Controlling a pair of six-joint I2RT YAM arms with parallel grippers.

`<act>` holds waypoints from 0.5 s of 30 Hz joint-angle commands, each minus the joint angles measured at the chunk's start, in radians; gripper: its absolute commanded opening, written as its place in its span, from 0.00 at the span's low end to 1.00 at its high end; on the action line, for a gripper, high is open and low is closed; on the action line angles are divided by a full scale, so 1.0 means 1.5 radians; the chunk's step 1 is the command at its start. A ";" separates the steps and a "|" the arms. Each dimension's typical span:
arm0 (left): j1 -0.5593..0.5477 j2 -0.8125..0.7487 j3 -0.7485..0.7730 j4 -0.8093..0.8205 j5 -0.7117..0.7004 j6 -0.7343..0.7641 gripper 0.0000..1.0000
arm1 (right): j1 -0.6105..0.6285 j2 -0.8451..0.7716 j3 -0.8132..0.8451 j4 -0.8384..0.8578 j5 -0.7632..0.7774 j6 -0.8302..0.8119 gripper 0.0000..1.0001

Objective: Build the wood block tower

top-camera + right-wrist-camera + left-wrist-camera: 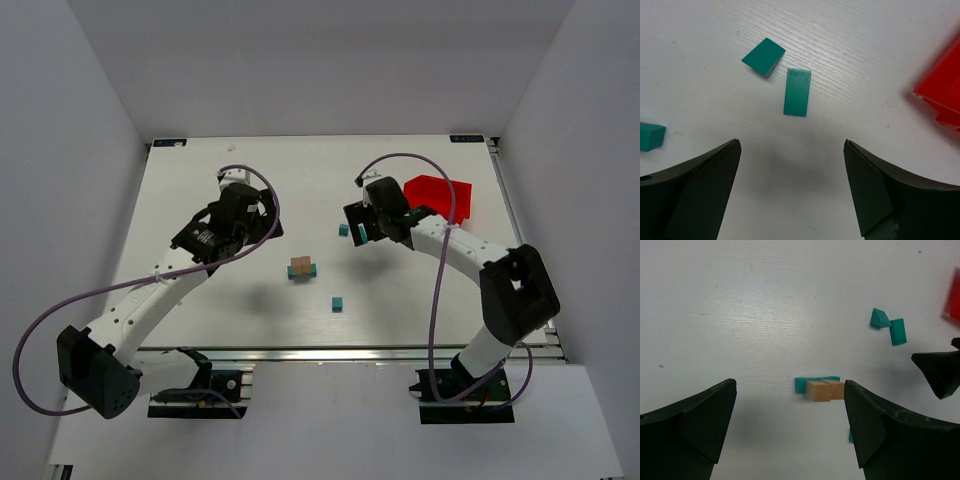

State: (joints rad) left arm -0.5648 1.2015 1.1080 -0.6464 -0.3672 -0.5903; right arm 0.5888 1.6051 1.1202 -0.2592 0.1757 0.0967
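Note:
My right gripper is going to close on the middle of the loose flat teal piece [363, 233] [797, 93], the one that lies next to the teal wedge.
The wood block tower [302, 268] is two tan blocks [822, 390] resting on a flat teal block [802, 383], mid-table. My left gripper [789, 386] is open and empty; it hovers to the tower's left [262, 225], with the tower just ahead between its fingers. My right gripper [791, 143] is open and empty, right beside two loose teal blocks [358, 228]: a wedge [763, 57] and a flat piece [797, 92]. A loose teal cube [337, 303] lies nearer the table's front edge.
A red plastic bin [440, 195] stands to the right of the right gripper; it also shows in the right wrist view [940, 95]. Another teal block [650, 137] sits at the left edge of the right wrist view. White walls enclose the table.

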 commanded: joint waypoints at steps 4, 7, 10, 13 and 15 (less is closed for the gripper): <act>0.003 -0.040 -0.016 0.012 0.022 0.032 0.98 | -0.022 0.092 0.042 0.056 -0.060 -0.062 0.88; 0.004 -0.039 -0.022 0.010 0.017 0.032 0.98 | -0.027 0.131 0.066 0.057 -0.063 -0.083 0.89; 0.004 -0.037 -0.026 0.010 0.013 0.035 0.98 | -0.034 0.159 0.082 0.065 -0.061 -0.093 0.85; 0.004 -0.036 -0.026 0.008 0.009 0.036 0.98 | -0.040 0.182 0.099 0.063 -0.059 -0.098 0.80; 0.004 -0.037 -0.028 0.010 0.005 0.037 0.98 | -0.044 0.190 0.101 0.067 -0.067 -0.101 0.75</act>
State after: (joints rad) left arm -0.5648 1.1725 1.0718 -0.6434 -0.3508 -0.5465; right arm 0.5362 1.8771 1.2251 -0.2012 0.0937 -0.0296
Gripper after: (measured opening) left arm 0.978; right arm 0.765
